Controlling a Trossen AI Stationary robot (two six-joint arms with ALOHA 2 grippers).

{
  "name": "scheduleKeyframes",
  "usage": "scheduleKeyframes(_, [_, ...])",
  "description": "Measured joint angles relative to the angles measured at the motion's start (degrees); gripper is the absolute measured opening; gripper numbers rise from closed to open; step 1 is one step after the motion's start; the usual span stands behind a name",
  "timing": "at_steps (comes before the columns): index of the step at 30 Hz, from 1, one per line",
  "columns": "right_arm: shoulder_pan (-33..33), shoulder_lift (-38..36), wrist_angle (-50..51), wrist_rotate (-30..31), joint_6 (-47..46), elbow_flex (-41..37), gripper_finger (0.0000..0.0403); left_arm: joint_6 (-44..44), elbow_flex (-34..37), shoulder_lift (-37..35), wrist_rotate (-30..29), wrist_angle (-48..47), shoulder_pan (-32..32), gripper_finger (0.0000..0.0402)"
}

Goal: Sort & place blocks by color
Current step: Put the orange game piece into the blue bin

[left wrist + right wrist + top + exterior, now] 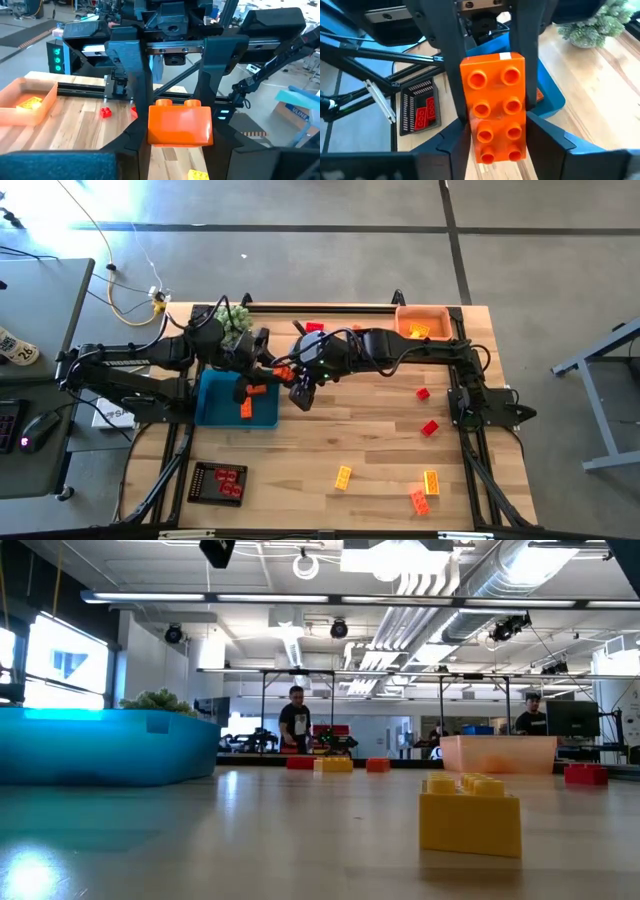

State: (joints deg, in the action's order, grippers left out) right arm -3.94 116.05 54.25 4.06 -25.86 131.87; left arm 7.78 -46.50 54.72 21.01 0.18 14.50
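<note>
My left gripper has the orange brick, hanging over the blue tray's edge now. It will let go of it in the blue tray (238, 395), beside the two orange bricks.
An orange two-by-four studded brick (283, 370) hangs in the air between my two grippers, over the right edge of the blue tray (212, 408). My left gripper (177, 145) reaches in from the table's left and is shut on it. My right gripper (495, 135) comes from the right, slanting down. It is open, its fingers close beside the brick's long sides at the other end. Two orange bricks (247, 402) lie in the blue tray. The low view shows only part of a gripper, at its top edge. My left gripper pinches the orange brick's two long sides (152, 131) between its two fingers, near the end that faces it. The fingers come about level from the table's left and lie along the brick. The brick is lifted clear, roughly level, studs up.
A black tray (218, 483) with red bricks sits at the near left, and an orange tray (421, 323) with yellow bricks at the far right. Loose red (430, 427), yellow (343, 476) and orange (419, 502) bricks lie at the near right. A green plant (235, 323) stands behind the blue tray.
</note>
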Motion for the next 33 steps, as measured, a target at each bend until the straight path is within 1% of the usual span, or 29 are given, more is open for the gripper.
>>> scheduleKeyframes(6, [-1.2,0.0,1.3,4.9,-1.7,0.0,0.0190,-1.3,-0.1,0.0,0.0,-2.1,0.0,0.0107])
scheduleKeyframes(14, [-1.4,0.0,3.7,4.8,-5.7,0.0,0.0226,-3.4,0.0,0.1,0.4,-4.9,0.0,0.0107])
scheduleKeyframes(20, [-1.5,-0.1,6.5,5.0,-7.2,0.0,0.0233,-6.4,0.0,0.1,-1.3,-13.5,-0.1,0.0107])
scheduleKeyframes(26, [-1.6,-0.1,12.6,5.0,-9.3,0.0,0.0233,-8.0,0.0,-0.2,-6.5,-23.4,-0.1,0.0107])
scheduleKeyframes(29, [-1.6,-0.1,15.1,5.0,-9.3,0.0,0.0234,-8.1,0.0,-0.2,-7.8,-29.1,-0.1,0.0107])
scheduleKeyframes(33, [-1.6,-0.1,17.4,5.5,-8.8,0.0,0.0234,-8.1,0.0,-0.2,-11.2,-38.4,-0.4,0.0107])
